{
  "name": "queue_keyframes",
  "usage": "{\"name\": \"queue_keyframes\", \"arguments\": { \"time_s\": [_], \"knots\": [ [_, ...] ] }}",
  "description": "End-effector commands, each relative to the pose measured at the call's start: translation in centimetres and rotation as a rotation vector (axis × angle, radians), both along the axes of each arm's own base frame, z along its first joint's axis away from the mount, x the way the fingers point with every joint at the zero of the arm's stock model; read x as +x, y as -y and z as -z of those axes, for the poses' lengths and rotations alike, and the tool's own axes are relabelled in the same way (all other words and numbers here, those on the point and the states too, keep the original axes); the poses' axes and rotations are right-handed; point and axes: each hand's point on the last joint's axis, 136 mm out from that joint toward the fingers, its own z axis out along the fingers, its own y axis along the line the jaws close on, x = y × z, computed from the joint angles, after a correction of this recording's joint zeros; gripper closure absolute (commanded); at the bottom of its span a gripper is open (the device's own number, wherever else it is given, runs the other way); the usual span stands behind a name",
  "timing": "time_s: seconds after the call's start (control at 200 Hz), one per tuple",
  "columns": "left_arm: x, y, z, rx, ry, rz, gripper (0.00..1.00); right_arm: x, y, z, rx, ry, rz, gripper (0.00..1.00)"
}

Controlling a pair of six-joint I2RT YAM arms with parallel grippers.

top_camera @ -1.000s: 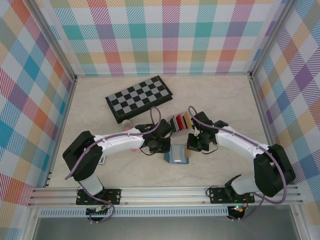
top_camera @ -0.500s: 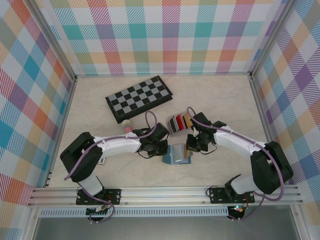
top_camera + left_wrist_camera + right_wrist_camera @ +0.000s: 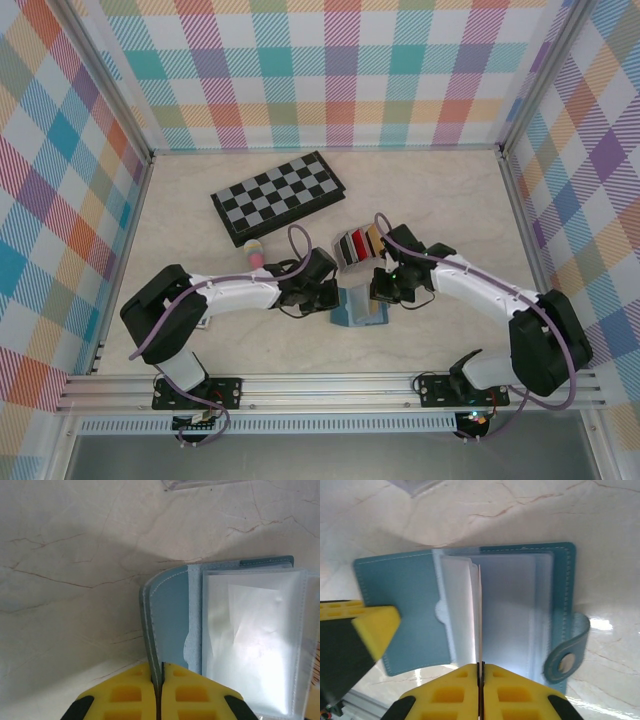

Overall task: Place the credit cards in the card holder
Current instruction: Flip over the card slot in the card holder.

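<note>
Next, I open my left gripper, lay the teal cover down flat and pinch its outer edge [image 3: 148,627] there, because the cover slants up from the spine in that gripper.
The teal card holder [image 3: 357,308] lies open on the table between my two grippers. My left gripper [image 3: 334,295] is shut on the edge of its left cover [image 3: 167,625]; the yellow pads [image 3: 130,692] pinch the stitched rim. My right gripper [image 3: 381,291] is shut on a thin tan card [image 3: 480,610] that stands upright in the middle of the card holder [image 3: 410,610]. Clear sleeves [image 3: 250,630] lie flat on the right half. The credit cards [image 3: 358,244], red, black and tan, stand in a small grey tray just behind the card holder.
A folded chessboard [image 3: 278,196] lies at the back left. A small pink and yellow object [image 3: 255,250] sits beside the left arm. The holder's strap with its snap [image 3: 567,660] sticks out to the right. The left gripper's yellow finger [image 3: 370,625] rests on the cover.
My left gripper came down a little at the holder's left cover, still shut. The tan card in my right gripper still shows. The holder now lies spread open.
</note>
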Motion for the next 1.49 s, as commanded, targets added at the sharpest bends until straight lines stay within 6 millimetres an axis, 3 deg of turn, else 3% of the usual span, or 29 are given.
{"name": "queue_keyframes", "arguments": {
  "time_s": [0.0,0.14,0.255,0.405,0.635,0.81,0.99,1.21,1.3,1.49],
  "knots": [
    [0.2,0.4,-0.3,-0.055,0.001,-0.032,1.0,0.5,-2.0,-2.2,0.097,0.043,-0.018,0.9],
    [0.3,0.6,-0.1,-0.077,-0.004,-0.046,1.0,0.5,-2.3,-1.5,0.099,0.023,-0.014,0.91],
    [0.2,0.4,-0.2,-0.08,-0.004,-0.054,1.0,0.8,-0.6,-1.3,0.003,0.039,0.025,0.9],
    [0.2,0.3,0.0,-0.08,-0.001,-0.057,0.99,0.8,-3.3,-3.4,0.194,0.079,-0.01,0.9],
    [0.4,0.2,0.1,-0.072,0.009,-0.065,0.98,0.2,-3.5,0.4,0.174,-0.03,0.032,0.91],
    [0.2,-0.6,0.4,-0.042,0.013,-0.065,0.91,0.0,-3.7,2.0,0.184,-0.057,0.034,0.91],
    [0.1,-1.3,0.5,-0.008,0.018,-0.067,0.77,-0.4,-3.3,3.7,0.15,-0.094,0.053,0.91],
    [0.2,-3.3,-0.7,0.038,0.074,-0.108,0.41,-0.8,-2.5,5.1,0.094,-0.127,0.067,0.92],
    [0.5,-3.6,-0.8,0.045,0.091,-0.124,0.35,-0.8,-2.4,5.1,0.09,-0.129,0.069,0.92],
    [0.6,-2.4,-1.2,0.012,0.104,-0.098,0.33,-0.8,-2.3,4.8,0.083,-0.125,0.068,0.92]
  ]
}}
